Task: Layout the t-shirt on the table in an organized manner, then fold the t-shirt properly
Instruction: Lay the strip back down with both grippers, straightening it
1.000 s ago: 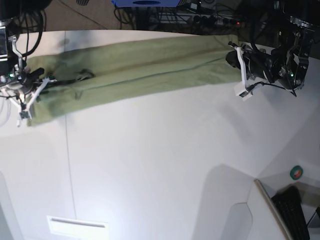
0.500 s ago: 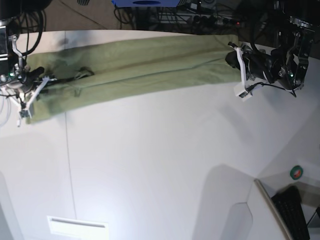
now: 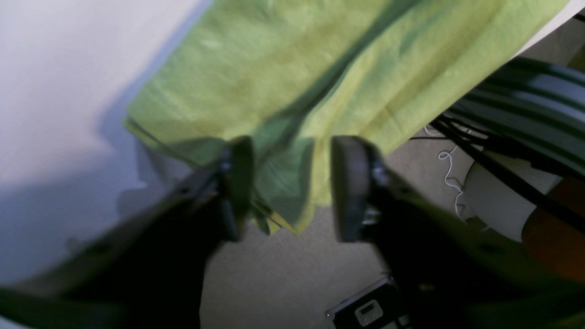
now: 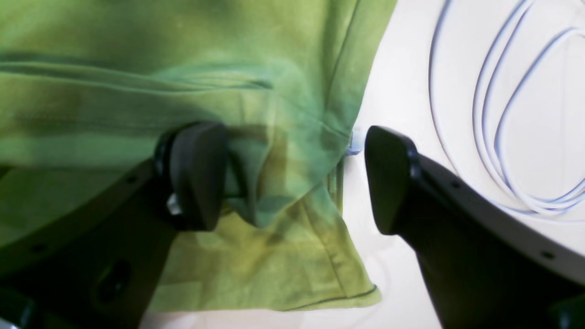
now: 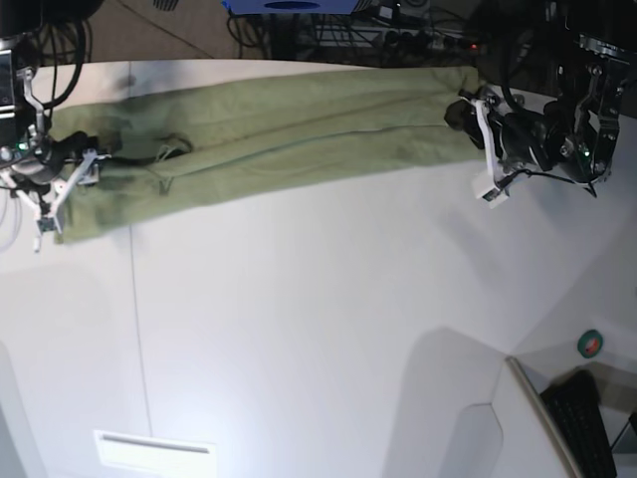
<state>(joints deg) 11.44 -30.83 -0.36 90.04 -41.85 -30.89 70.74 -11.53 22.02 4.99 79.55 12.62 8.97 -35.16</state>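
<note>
My right gripper needs to hold down the rumpled end (image 4: 293, 161) with closed fingers while my left gripper pulls in the end of the t-shirt that hangs past the table's edge.
The olive-green t-shirt (image 5: 279, 134) lies stretched in a long narrow band across the far part of the white table (image 5: 318, 319). At the band's right end my left gripper (image 5: 485, 149) stands open. In the left wrist view its fingers (image 3: 237, 183) stand apart around the shirt's end (image 3: 283, 91), which hangs a little past the table edge. At the band's left end my right gripper (image 5: 55, 199) is wide open. The right wrist view shows rumpled fabric (image 4: 283, 151) lying loose between its pads (image 4: 196, 173).
A white cable (image 4: 502, 137) loops on the table just beyond the shirt's left end. Dark cables (image 3: 502, 132) and floor lie past the far right edge. A thin dark seam (image 5: 134, 319) crosses the tabletop. A keyboard (image 5: 582, 418) and a round green object (image 5: 591, 344) sit at lower right.
Both grippers have opened and let go of the shirt's ends. The band has slackened and settled on the table, and the left arm has shifted slightly.
</note>
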